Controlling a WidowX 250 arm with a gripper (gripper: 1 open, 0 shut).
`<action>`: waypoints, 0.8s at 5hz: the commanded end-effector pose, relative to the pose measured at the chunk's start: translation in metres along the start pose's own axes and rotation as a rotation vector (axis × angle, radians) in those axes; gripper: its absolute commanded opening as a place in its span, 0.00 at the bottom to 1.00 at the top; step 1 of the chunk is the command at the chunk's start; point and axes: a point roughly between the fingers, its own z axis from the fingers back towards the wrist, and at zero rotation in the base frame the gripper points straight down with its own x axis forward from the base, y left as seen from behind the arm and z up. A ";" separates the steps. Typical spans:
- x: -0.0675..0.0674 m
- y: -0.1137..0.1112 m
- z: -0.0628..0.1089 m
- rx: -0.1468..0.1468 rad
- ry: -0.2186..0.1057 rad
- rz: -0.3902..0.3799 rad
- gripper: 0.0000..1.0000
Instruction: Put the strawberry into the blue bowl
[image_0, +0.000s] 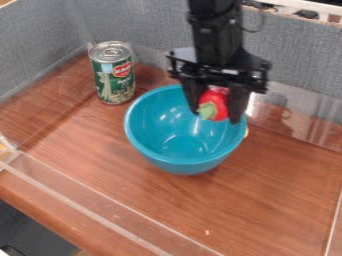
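Observation:
I need to release the strawberry from my gripper on the middle of the blue bowl's bottom (190, 133).
The strawberry (213, 103), small and red with a green leafy end, hangs between the fingers of my gripper (215, 104), which is shut on it. It is held above the far right part of the blue bowl (174, 135), a large glossy teal bowl standing on the wooden table. The bowl's inside shows nothing in it. My black arm comes down from the top of the view, hiding the table behind the bowl.
A green-labelled tin can (112, 72) stands upright to the left of the bowl, near the grey back wall. A clear plastic barrier (80, 190) runs along the front and left of the wooden table (287, 190).

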 end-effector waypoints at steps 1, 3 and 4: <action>0.005 0.018 0.000 0.019 -0.013 0.021 0.00; 0.009 0.037 -0.028 0.049 0.039 0.047 0.00; 0.009 0.040 -0.044 0.057 0.063 0.045 0.00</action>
